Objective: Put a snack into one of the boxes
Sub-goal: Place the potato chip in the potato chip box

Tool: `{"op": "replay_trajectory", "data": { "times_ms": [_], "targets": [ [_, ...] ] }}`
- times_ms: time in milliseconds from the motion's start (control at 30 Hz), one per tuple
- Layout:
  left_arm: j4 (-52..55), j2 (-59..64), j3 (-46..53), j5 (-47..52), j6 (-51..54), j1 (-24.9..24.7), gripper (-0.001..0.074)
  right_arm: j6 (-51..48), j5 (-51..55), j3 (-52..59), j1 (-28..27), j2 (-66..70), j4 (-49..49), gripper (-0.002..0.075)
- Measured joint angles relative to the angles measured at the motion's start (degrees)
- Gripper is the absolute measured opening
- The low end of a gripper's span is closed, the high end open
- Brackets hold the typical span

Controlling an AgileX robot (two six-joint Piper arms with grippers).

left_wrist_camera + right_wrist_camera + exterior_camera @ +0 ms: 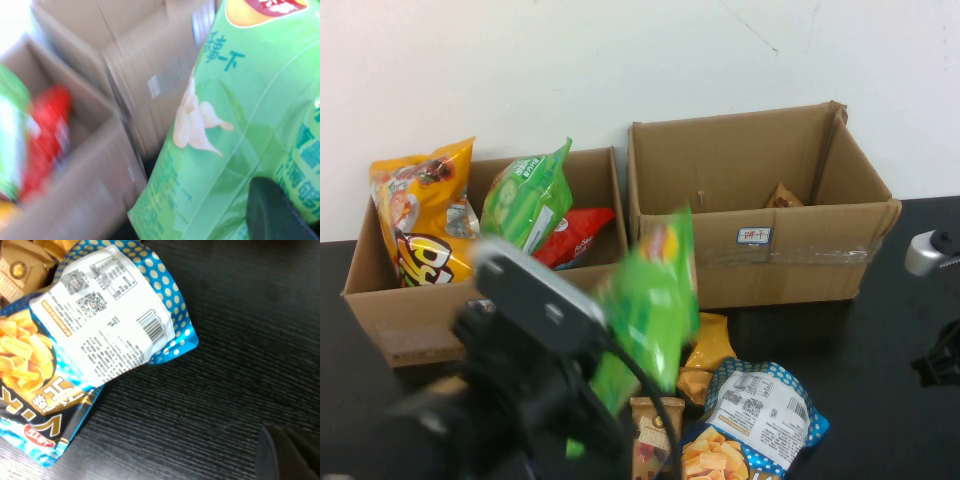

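Observation:
I should let go of the green snack bag with my left gripper at the back rim of the box holding the red bag point(570, 156) point(9, 54).
My left gripper point(605, 390) is shut on a green snack bag point(650, 310) and holds it up off the table, in front of the gap between the two cardboard boxes. In the left wrist view the green bag point(225, 125) fills the right part of the frame, with one dark finger point(275, 210) pressed on it. The left box point(410, 320) holds a yellow bag point(420, 215), a green bag point(525, 205) and a red bag point(575, 235). The right box point(800, 260) holds a small brown packet point(783, 197). My right gripper point(940, 360) sits at the table's right edge, apart from everything.
On the black table in front of the boxes lie a blue polka-dot chip bag point(755, 425), a small yellow bag point(708, 350) and a brown packet point(650, 430). The blue bag also shows in the right wrist view point(100, 340). A white wall stands behind the boxes.

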Motion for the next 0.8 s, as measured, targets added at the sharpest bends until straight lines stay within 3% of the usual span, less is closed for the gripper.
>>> {"op": "replay_trajectory", "data": {
  "times_ms": [133,233,400,533,800],
  "targets": [
    [-9.0,-6.5,-5.2,-4.9,11.1,-0.1,0.0014,0.0,-0.6,0.0,0.0,0.0,0.0,-0.0001],
    [-16.7,-7.5,-11.3,-14.1,26.2,-0.1,0.0012,0.0,-1.1,0.0,0.0,0.0,0.0,-0.0001],
    [-20.1,-3.2,-22.5,-26.1,53.5,1.3,0.0012,0.0,-2.0,0.0,0.0,0.0,0.7,-0.0001],
    [-20.8,3.5,-30.8,-24.3,61.4,6.8,0.0011,0.0,-2.2,0.0,0.0,0.0,2.0,-0.0001],
    [-20.7,17.7,-41.1,-12.1,64.3,22.8,0.0011,-1.5,-2.0,0.0,0.0,0.0,2.4,-0.0001]
  ]
}}
